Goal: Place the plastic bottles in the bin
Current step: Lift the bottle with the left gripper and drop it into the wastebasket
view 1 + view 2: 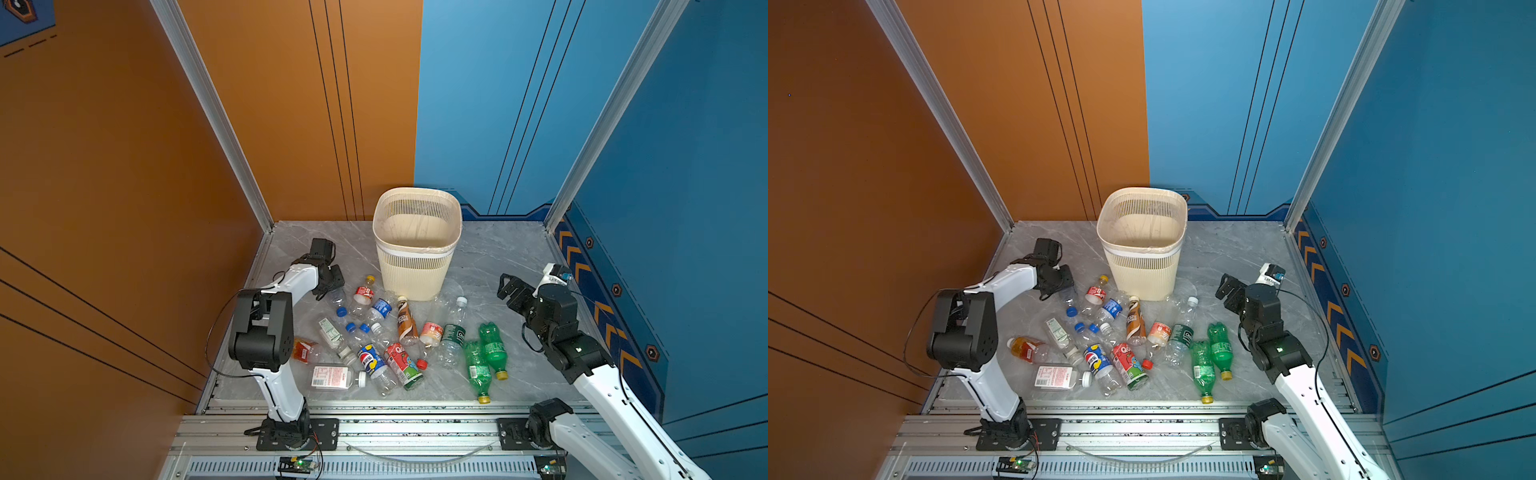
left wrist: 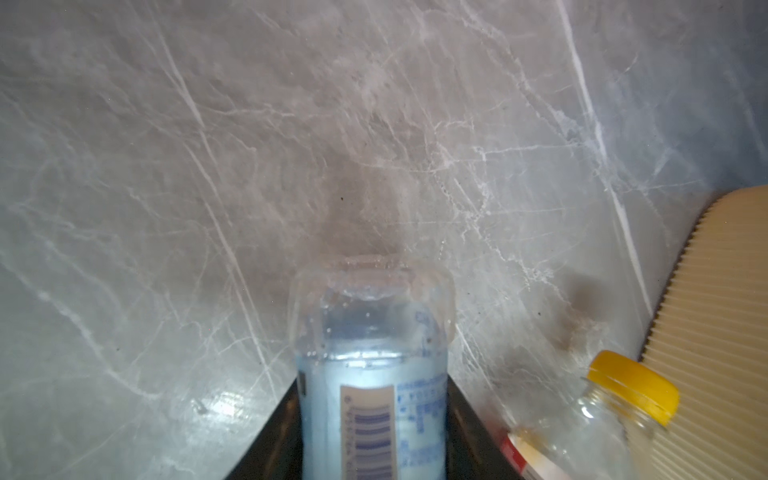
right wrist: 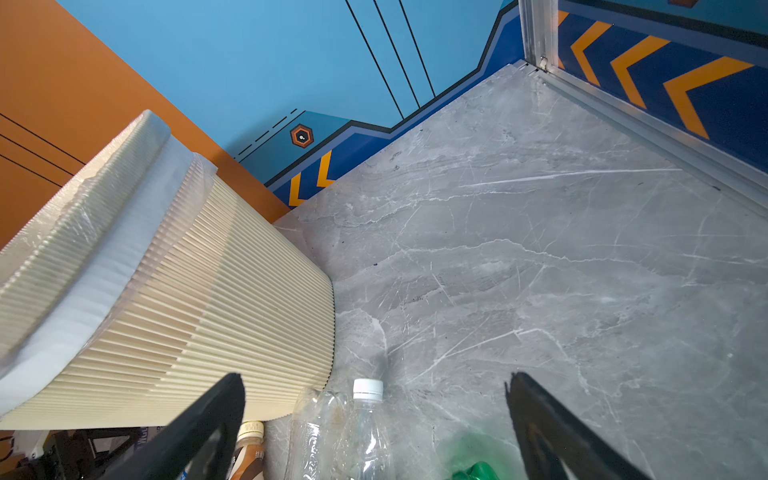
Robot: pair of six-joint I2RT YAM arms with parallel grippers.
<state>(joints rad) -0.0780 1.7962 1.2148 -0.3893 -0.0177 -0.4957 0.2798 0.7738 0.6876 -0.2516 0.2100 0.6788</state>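
Note:
Next, I release the clear bottle from my left gripper inside the cream bin's front rim [image 1: 400,234], toward the orange wall.
The cream ribbed bin [image 1: 417,245] [image 1: 1142,245] stands upright at the back middle of the marble floor, with nothing showing inside. Several plastic bottles lie scattered in front of it, among them two green ones [image 1: 492,345] and a brown one [image 1: 406,322]. My left gripper [image 1: 330,284] [image 2: 372,399] is down at the heap's back left, shut on a clear bottle [image 2: 370,332] with a pale barcode label. A yellow-capped bottle [image 2: 582,424] lies beside it. My right gripper [image 1: 508,286] [image 3: 376,380] hovers open, right of the bin, above a white-capped clear bottle [image 3: 365,424].
An orange wall [image 1: 124,208] closes the left side and a blue wall [image 1: 685,208] the right, with aluminium posts at the back corners. An aluminium rail [image 1: 395,432] carrying both arm bases runs along the front. Bare marble floor [image 3: 540,249] lies right of the bin.

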